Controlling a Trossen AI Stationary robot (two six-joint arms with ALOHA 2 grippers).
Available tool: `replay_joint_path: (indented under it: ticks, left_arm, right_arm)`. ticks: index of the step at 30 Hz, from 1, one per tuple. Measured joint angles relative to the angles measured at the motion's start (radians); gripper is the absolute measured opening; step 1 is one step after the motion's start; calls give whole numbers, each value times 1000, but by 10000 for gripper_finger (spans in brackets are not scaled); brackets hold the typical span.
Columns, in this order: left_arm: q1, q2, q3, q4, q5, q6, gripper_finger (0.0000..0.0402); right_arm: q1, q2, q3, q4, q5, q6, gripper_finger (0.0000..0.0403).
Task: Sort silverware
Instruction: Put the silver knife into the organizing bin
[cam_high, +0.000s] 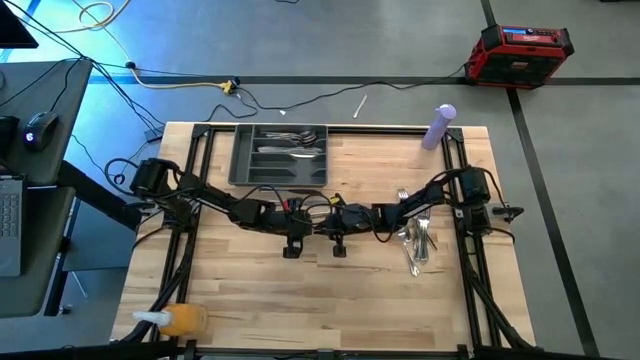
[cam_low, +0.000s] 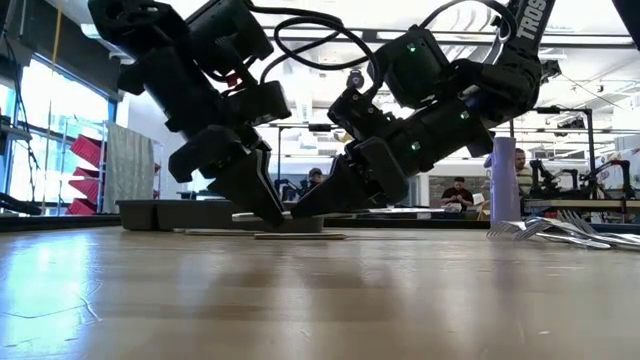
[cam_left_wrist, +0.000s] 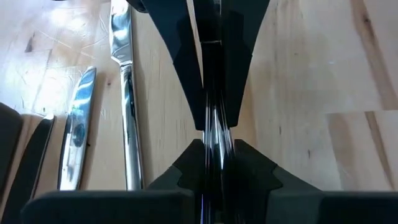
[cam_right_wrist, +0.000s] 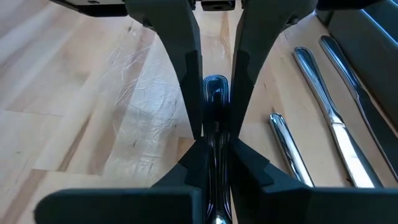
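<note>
The robot's left gripper will release the slim piece of silverware in the middle compartment of the dark grey tray (cam_high: 293, 152).
At the middle of the table my left gripper (cam_high: 308, 212) and my right gripper (cam_high: 330, 212) meet tip to tip. Both are shut on one slim piece of silverware (cam_left_wrist: 215, 127); which kind it is I cannot tell. Its rounded end (cam_right_wrist: 216, 92) shows in the right wrist view. Three more pieces, all knives (cam_left_wrist: 78, 130), lie flat on the wood beside it. The dark grey tray (cam_high: 240, 160) stands at the far side with several pieces in it. A loose heap of silverware (cam_high: 415, 240) lies at the right. My left gripper pinches the piece between its two fingers (cam_left_wrist: 249, 168) near the rounded end (cam_right_wrist: 216, 99). It comes slanting down from the table's left, fingers along the piece. My right gripper pinches the same piece (cam_right_wrist: 214, 146) between its two fingers (cam_right_wrist: 249, 165), a little farther along. It comes slanting down from the table's right. The piece sits just above the wood; whether it touches I cannot tell.
A purple bottle (cam_high: 440, 125) stands at the far right corner. An orange spray bottle (cam_high: 180, 320) lies at the near left corner. Black frame rails (cam_high: 195, 180) run along both sides of the table. People sit in the room behind (cam_low: 458, 192).
</note>
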Motion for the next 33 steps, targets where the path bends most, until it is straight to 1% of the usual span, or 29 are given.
replay_joint_path:
  ticks: [1,3,9,12,14,17,19,22,25,29,31,33]
  left_arm:
    - [0,0,0,0,0,0,40]
    - [0,0,0,0,-7,2,40]
    - [0,1,-3,-21,-10,8,40]
    - [0,0,-2,-22,-10,7,40]
    - [0,1,-2,-28,-15,6,40]
    - [0,1,-2,-26,-16,3,40]
    - [0,-1,-2,-34,-17,-6,40]
    - [7,-47,4,-79,-21,-17,40]
    - [24,-145,49,-218,-68,-12,40]
    - [71,-285,147,-512,-210,60,40]
    - [113,-344,200,-642,-238,115,40]
    - [175,-381,248,-730,-244,187,40]
  right_arm:
    - [0,-1,0,0,1,0,21]
    - [-1,-4,0,-1,8,0,38]
    - [0,-10,1,9,44,-18,111]
    - [0,-47,1,-11,48,-29,145]
    - [0,-97,1,-59,62,-48,165]
    - [0,-205,-1,-168,132,-91,183]
    - [7,-294,-2,-238,181,-116,185]
    - [17,-430,-2,-355,260,-149,182]
    - [25,-544,-2,-444,318,-168,175]
    - [42,-667,-2,-566,372,-176,164]
    - [53,-719,-2,-618,392,-175,159]
    - [64,-756,-2,-645,398,-175,155]
